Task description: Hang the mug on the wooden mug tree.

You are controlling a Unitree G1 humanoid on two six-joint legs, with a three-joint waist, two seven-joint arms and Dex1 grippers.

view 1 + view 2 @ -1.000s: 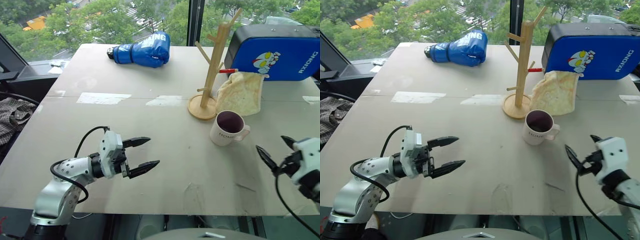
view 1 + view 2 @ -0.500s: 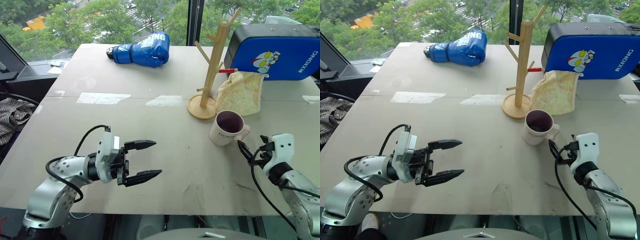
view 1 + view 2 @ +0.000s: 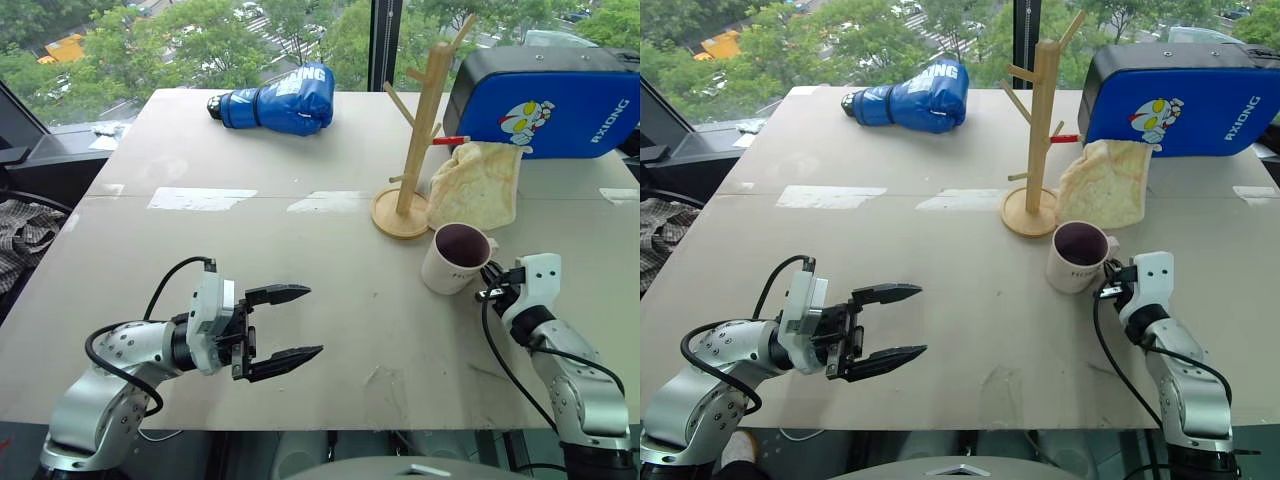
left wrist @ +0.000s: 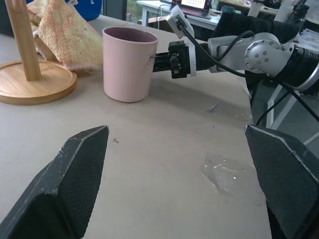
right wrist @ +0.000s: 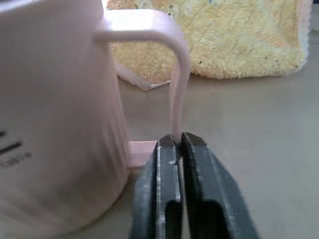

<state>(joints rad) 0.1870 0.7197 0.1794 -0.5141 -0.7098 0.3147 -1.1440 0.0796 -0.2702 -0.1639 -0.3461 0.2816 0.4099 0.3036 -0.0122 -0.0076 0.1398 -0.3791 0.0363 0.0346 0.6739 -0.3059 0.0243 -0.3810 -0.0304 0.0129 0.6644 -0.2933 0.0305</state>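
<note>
I need to release the pink mug from my right gripper, hanging from the red-tipped peg of the wooden mug tree (image 3: 426,180).
The pink mug (image 3: 452,258) with a dark inside stands upright on the table, just in front of the wooden mug tree (image 3: 418,130). Its loop handle (image 5: 172,59) faces my right gripper (image 3: 490,283). In the right wrist view the two black fingers (image 5: 167,164) are shut on the lower end of that handle. My left gripper (image 3: 290,322) hovers low over the table's near left part, open and empty, pointing toward the mug (image 4: 128,62). The tree's round base (image 4: 30,82) rests on the table.
A yellow towel (image 3: 478,185) lies right beside the tree's base, behind the mug. A blue pad (image 3: 545,100) stands at the back right. A blue boxing glove (image 3: 285,100) lies at the back centre. The table's near edge (image 3: 330,425) runs under both arms.
My right gripper moved forward and left to the mug's handle and went from open to shut on it. The left gripper stayed open, roughly where it was.
</note>
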